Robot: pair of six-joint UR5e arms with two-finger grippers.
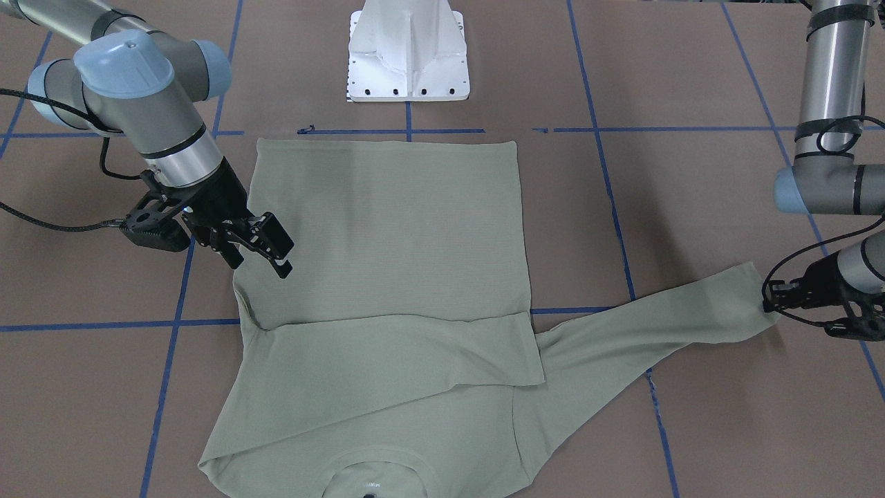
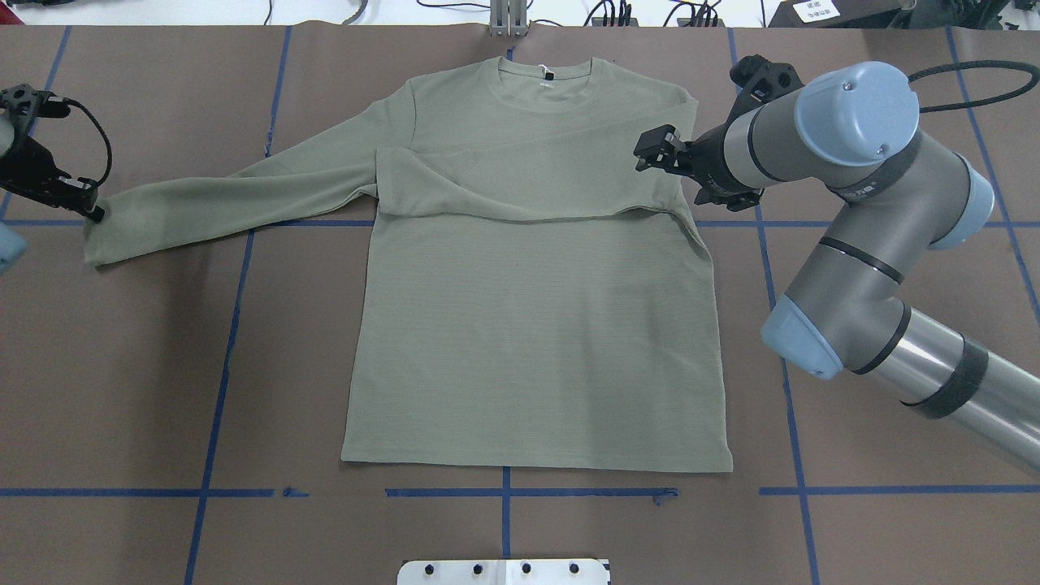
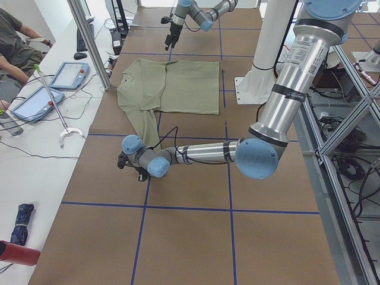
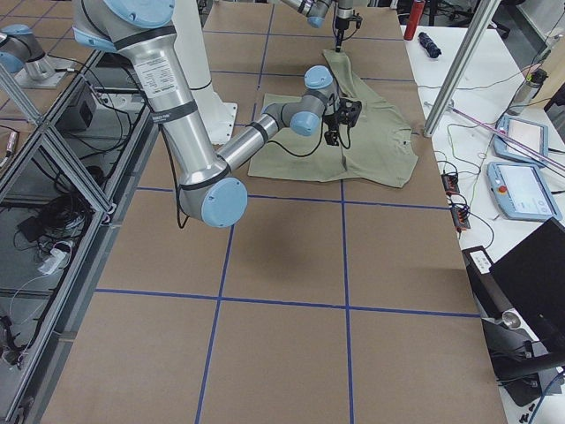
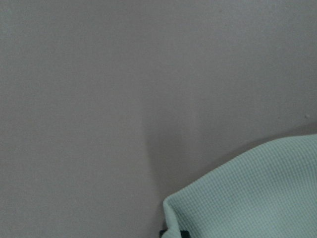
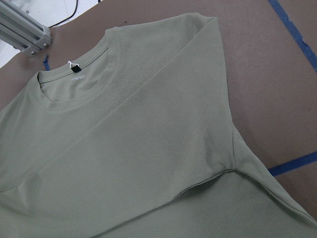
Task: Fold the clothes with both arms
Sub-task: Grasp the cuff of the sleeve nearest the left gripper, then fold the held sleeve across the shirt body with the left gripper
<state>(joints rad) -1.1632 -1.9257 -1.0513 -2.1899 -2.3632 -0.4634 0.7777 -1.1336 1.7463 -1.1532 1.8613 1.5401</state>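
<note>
My left gripper will release the stretched-out sleeve's cuff across the chest, at the outer crease of the folded sleeve [image 1: 237, 336].
The pale green shirt [image 2: 528, 325] lies flat, chest up, collar [image 2: 546, 75] at the far edge. One sleeve [image 2: 528, 191] is folded across the chest. The other sleeve [image 2: 227, 203] stretches out toward my left. My left gripper [image 2: 93, 211] sits at that sleeve's cuff [image 1: 760, 290] and is shut on its corner; in the left wrist view the cuff [image 5: 257, 198] covers the fingertips. Above the shirt's shoulder on my right side, my right gripper [image 1: 259, 263] hovers open with nothing in it. Its wrist view shows the shirt and some of the taped table.
The white pedestal base [image 1: 408, 55] stands at the robot's edge of the brown table, which carries blue tape lines [image 2: 236, 309]. A side table with tablets [image 3: 65, 74] and a seated person [image 3: 12, 41] runs along the far edge. A metal post [image 3: 89, 41] stands near the collar.
</note>
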